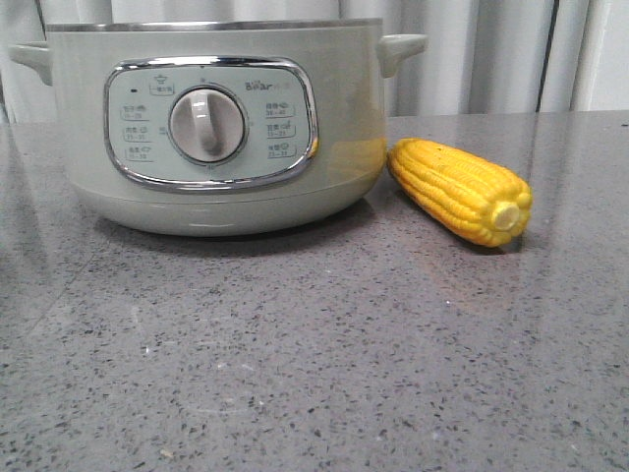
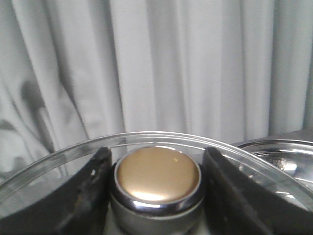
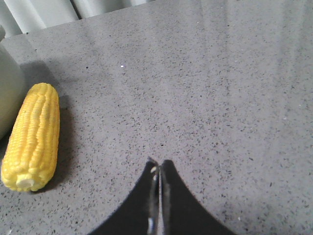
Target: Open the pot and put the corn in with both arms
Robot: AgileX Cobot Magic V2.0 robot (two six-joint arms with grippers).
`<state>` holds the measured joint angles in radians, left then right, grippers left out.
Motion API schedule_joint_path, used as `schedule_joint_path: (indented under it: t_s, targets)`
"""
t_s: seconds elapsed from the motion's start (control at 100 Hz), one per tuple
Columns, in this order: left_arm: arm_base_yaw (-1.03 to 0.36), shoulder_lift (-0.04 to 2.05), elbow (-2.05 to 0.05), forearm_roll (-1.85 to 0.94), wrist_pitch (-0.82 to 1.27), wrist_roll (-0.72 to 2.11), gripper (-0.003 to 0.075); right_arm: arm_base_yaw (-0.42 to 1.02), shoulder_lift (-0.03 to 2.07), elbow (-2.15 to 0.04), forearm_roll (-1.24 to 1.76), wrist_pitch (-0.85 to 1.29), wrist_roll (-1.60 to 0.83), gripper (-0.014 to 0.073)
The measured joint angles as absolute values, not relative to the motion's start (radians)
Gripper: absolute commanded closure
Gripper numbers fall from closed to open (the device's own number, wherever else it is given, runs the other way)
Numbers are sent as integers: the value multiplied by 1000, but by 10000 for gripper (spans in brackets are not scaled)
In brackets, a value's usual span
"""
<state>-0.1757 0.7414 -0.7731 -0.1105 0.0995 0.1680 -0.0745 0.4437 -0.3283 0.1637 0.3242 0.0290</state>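
The robot's right gripper should close on the front part of the yellow corn (image 1: 483, 197) (image 3: 32, 155), behind the corn's pale stub end.
The pale grey-green pot (image 1: 59, 128) stands on the grey table, its dial panel facing the camera; no lid shows on its steel rim. The yellow corn (image 1: 462, 192) lies just right of the pot, pale stub end toward the front. My left gripper (image 2: 156, 151) is shut on the bronze-topped knob (image 2: 156, 174) of the glass lid (image 2: 63, 154), with a black finger on each side. The pot's steel rim (image 2: 288, 147) shows beside the lid. My right gripper (image 3: 159, 164) is shut and empty over bare table, well apart from the corn (image 3: 32, 137). Neither gripper shows in the front view.
The grey speckled table (image 1: 314, 354) stretches in front of the pot and corn. A pale curtain (image 1: 491, 59) hangs behind the table. The pot's wall (image 3: 7, 93) shows next to the corn in the right wrist view.
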Motion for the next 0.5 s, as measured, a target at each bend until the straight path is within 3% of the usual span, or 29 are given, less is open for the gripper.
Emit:
schedule_joint_path:
  t_s: [0.31, 0.4, 0.5]
  targets:
    - [-17, 500, -582, -160, 163, 168, 741, 10, 566, -515, 165, 519, -30, 652]
    - [-6, 470, -523, -183, 169, 168, 741, 61, 656, -609, 165, 611, -41, 572]
    - [-5, 458, -471, -199, 175, 168, 741, 133, 763, -717, 165, 689, -43, 409]
